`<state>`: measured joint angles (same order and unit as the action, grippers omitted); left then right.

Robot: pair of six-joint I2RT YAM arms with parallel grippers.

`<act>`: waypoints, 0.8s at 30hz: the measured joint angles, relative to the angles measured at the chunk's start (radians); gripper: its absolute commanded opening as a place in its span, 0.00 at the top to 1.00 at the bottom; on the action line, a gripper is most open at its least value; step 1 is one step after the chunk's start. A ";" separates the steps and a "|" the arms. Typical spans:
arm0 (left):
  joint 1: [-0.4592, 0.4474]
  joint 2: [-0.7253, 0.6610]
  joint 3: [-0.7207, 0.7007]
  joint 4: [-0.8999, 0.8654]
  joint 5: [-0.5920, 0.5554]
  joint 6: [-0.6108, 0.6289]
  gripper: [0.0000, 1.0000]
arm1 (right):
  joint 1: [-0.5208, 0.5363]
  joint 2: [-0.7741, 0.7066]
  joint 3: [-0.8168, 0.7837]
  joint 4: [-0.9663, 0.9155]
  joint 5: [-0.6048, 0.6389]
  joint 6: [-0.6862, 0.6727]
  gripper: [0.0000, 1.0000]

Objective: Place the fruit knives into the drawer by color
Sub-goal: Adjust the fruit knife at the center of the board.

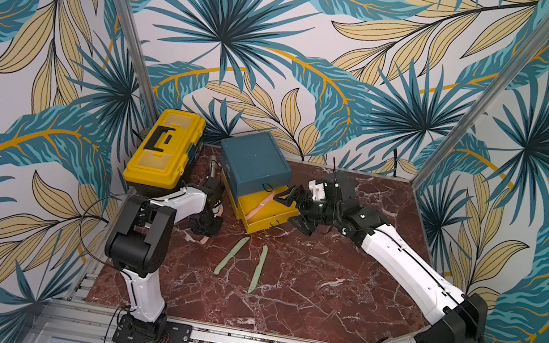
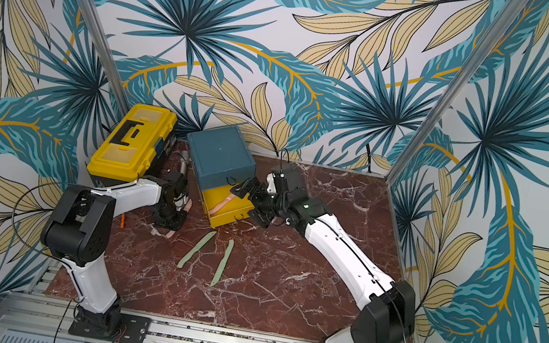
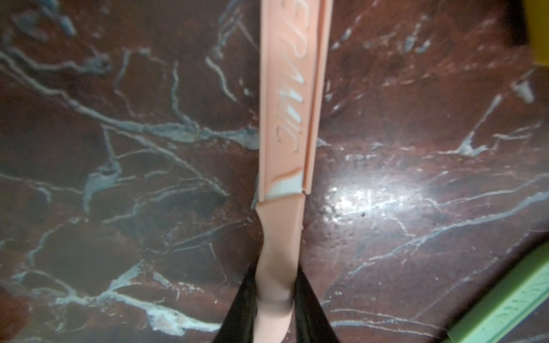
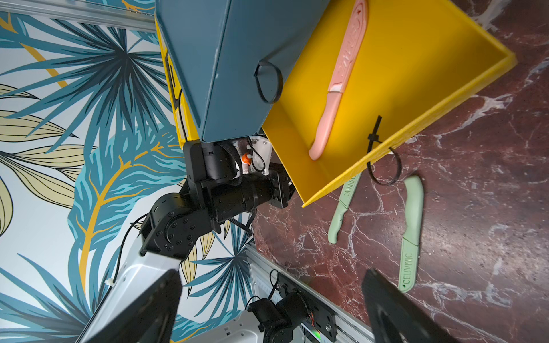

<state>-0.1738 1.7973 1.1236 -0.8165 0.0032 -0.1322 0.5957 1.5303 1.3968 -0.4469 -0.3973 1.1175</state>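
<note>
Next, I put the pink knife down on the marble and take it closer to the blade (image 3: 281,214), because my left gripper holds it well down its handle.
My left gripper (image 3: 274,297) is shut on the handle of a pink fruit knife (image 3: 285,89), whose blade points away over the marble. In both top views this gripper (image 1: 204,230) sits left of the drawer (image 1: 252,166), a teal chest with one yellow tray (image 4: 416,44) pulled out. A second pink knife (image 4: 341,80) lies in that tray. Two pale green knives (image 1: 232,254) (image 1: 259,269) lie on the table in front of it. My right gripper (image 1: 293,210) hangs open and empty beside the open tray's right side.
A yellow toolbox (image 1: 166,149) with a black handle stands at the back left, behind the left arm. A grey metal cylinder (image 1: 213,165) lies between it and the chest. Marble table (image 1: 340,287) stretches right and forward of the green knives.
</note>
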 measured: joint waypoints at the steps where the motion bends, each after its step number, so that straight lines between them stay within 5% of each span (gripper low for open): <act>1: -0.002 -0.007 -0.009 -0.004 0.000 -0.014 0.77 | 0.000 0.000 0.000 0.000 0.000 0.000 0.03; 11: -0.117 -0.173 -0.158 -0.122 -0.010 -0.224 0.75 | 0.000 0.000 0.000 0.000 0.000 -0.011 0.03; 17: -0.172 -0.209 -0.159 -0.161 -0.031 -0.294 0.48 | 0.000 0.000 0.000 0.001 -0.007 -0.016 0.04; 24: -0.172 -0.198 -0.108 -0.176 -0.042 -0.299 0.34 | 0.000 -0.014 -0.039 0.015 -0.026 -0.027 0.03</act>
<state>-0.3454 1.5993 1.0161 -0.9928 -0.0387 -0.4313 0.5953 1.5158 1.3575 -0.4320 -0.4236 1.0901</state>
